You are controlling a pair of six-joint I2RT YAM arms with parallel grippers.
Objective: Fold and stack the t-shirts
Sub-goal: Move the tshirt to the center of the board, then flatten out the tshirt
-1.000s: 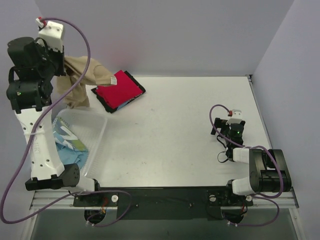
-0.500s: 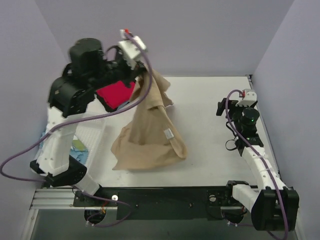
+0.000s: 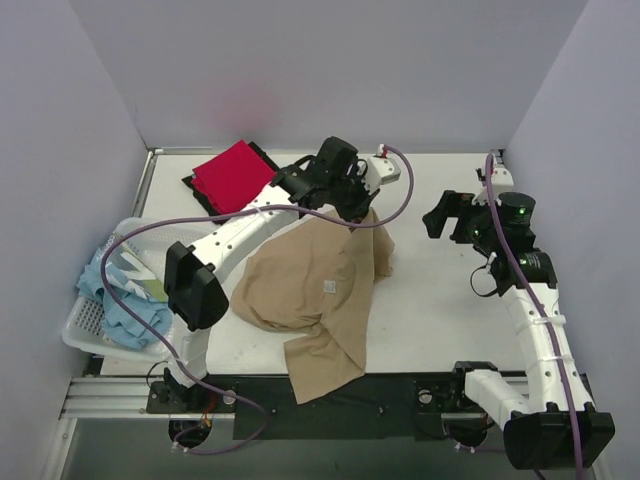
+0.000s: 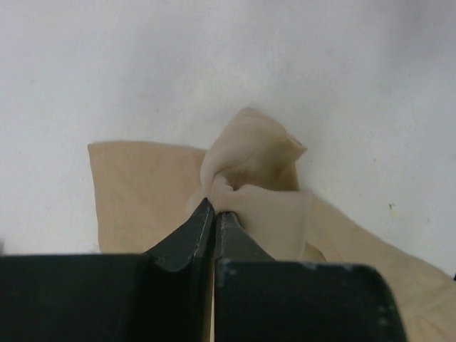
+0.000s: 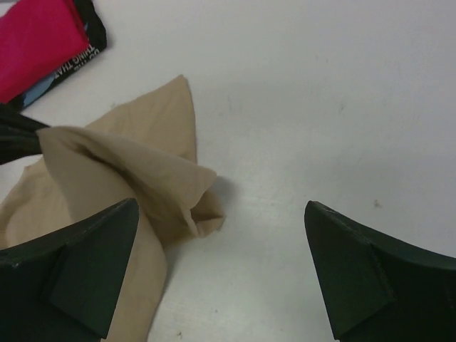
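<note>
The t-shirt's bunched far edge is pinched in my left gripper, so that gripper should take the t-shirt's edge [image 3: 244, 305] nearest the basket, with my right gripper opposite, to stretch the t-shirt.
The tan-beige t-shirt [image 3: 315, 285] lies crumpled on the table's middle, hanging over the front edge. My left gripper [image 3: 352, 212] is shut on its far upper edge; in the left wrist view [image 4: 214, 206] the cloth [image 4: 249, 164] bunches at the tips. My right gripper [image 3: 437, 215] is open and empty, raised to the right of the shirt; its view shows the shirt's edge [image 5: 135, 171] ahead of its left finger [image 5: 85, 263]. A folded red t-shirt [image 3: 233, 172] lies on a folded black one [image 3: 272, 160] at the back left. Light blue shirts [image 3: 125, 305] fill only part of the basket.
A white mesh basket [image 3: 85, 325] stands at the left edge of the table. Purple cables run along both arms. Grey walls close in the left, back and right sides.
My left arm has swung the tan-beige shirt from the back left over the table to the middle and lowered it. My right arm has risen and shifted slightly toward the back.
</note>
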